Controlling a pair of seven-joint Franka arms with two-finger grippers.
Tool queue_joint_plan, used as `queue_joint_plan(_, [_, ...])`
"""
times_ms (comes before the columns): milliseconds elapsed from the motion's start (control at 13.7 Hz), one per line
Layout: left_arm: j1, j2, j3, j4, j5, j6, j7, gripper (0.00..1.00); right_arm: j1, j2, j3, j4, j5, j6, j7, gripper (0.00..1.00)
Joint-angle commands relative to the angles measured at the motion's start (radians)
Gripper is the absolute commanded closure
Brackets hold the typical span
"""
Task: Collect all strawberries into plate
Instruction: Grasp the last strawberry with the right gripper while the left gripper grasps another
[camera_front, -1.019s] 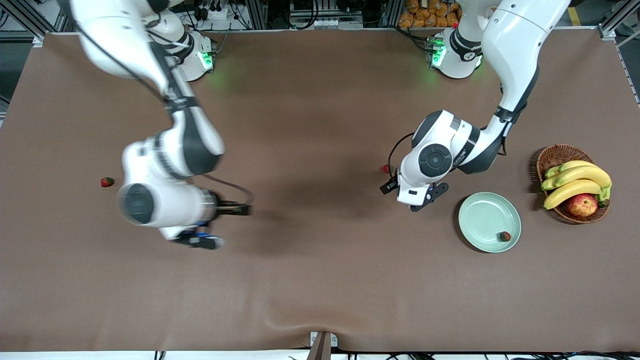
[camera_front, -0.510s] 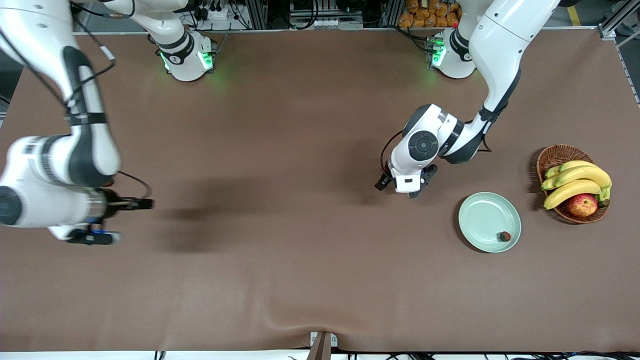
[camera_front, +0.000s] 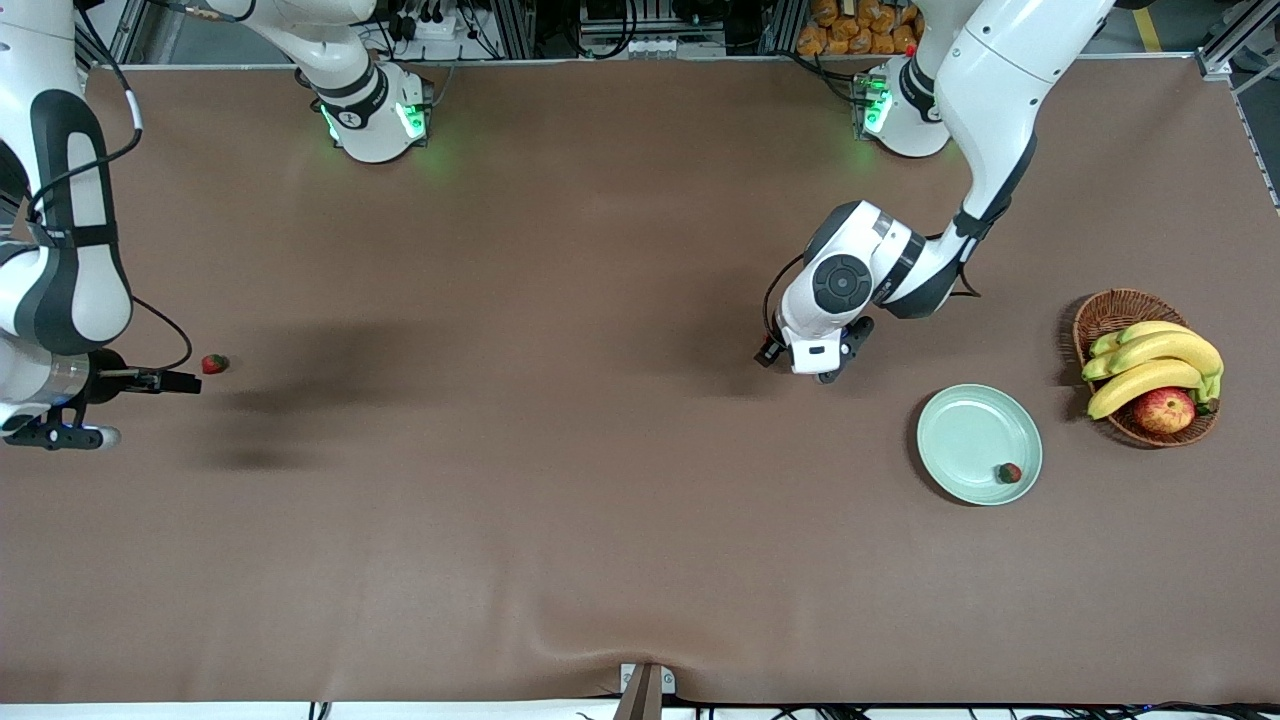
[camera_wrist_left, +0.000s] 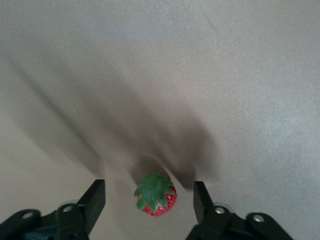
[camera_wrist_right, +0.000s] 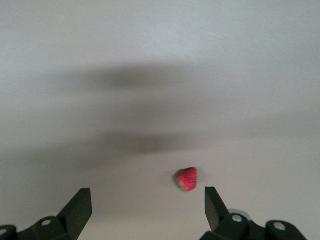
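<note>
My right gripper should close on the strawberry's middle (camera_front: 215, 364) (camera_wrist_right: 187, 179) to take the strawberry that is lying on the brown cloth farthest from the pale green plate.
A pale green plate (camera_front: 965, 435) lies near the left arm's end of the table with one strawberry (camera_front: 1010, 472) in it. A second strawberry (camera_wrist_left: 155, 194) sits on the brown cloth between the fingers of my left gripper (camera_wrist_left: 148, 202). Those jaws stand open, with a gap on each side of the berry. In the front view the left arm's hand covers this berry. A third strawberry (camera_front: 213, 363) (camera_wrist_right: 187, 179) lies at the right arm's end of the table. My right gripper (camera_wrist_right: 147, 205) hangs open above the cloth just short of it.
A wicker basket (camera_front: 1100, 310) with bananas (camera_front: 1150, 360) and an apple (camera_front: 1163, 410) stands beside the plate, toward the left arm's end. The brown cloth (camera_front: 600, 450) covers the whole table.
The right arm swung from the middle toward its own end of the table and now hangs by the strawberry there. The left hand shifted slightly and now covers its strawberry in the front view.
</note>
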Motion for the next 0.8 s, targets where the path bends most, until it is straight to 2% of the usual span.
queue_joint_plan(0, [-0.013,-0.029,0.005,-0.033,0.018,0.027,-0.032,0.28,-0.041,-0.037,0.011,-0.132,-0.020,0.143,-0.045,0.00])
queue_joint_plan(146, [-0.011,-0.028,0.005,-0.030,0.018,0.027,-0.035,0.46,-0.057,-0.008,0.011,-0.142,-0.020,0.192,-0.075,0.00])
queue_joint_plan(291, [-0.010,-0.020,0.005,-0.027,0.025,0.027,-0.033,0.62,-0.061,0.014,0.012,-0.152,-0.020,0.205,-0.100,0.06])
queue_joint_plan(437, [-0.007,-0.009,0.004,-0.022,0.038,0.027,-0.035,0.93,-0.061,0.044,0.012,-0.158,-0.017,0.223,-0.100,0.10])
queue_joint_plan(510, [-0.008,-0.009,0.004,-0.017,0.039,0.029,-0.035,1.00,-0.061,0.059,0.012,-0.160,-0.016,0.231,-0.103,0.12])
queue_joint_plan(728, [0.018,-0.038,0.010,0.024,0.039,0.009,-0.020,1.00,-0.058,0.083,0.012,-0.189,-0.016,0.258,-0.146,0.13])
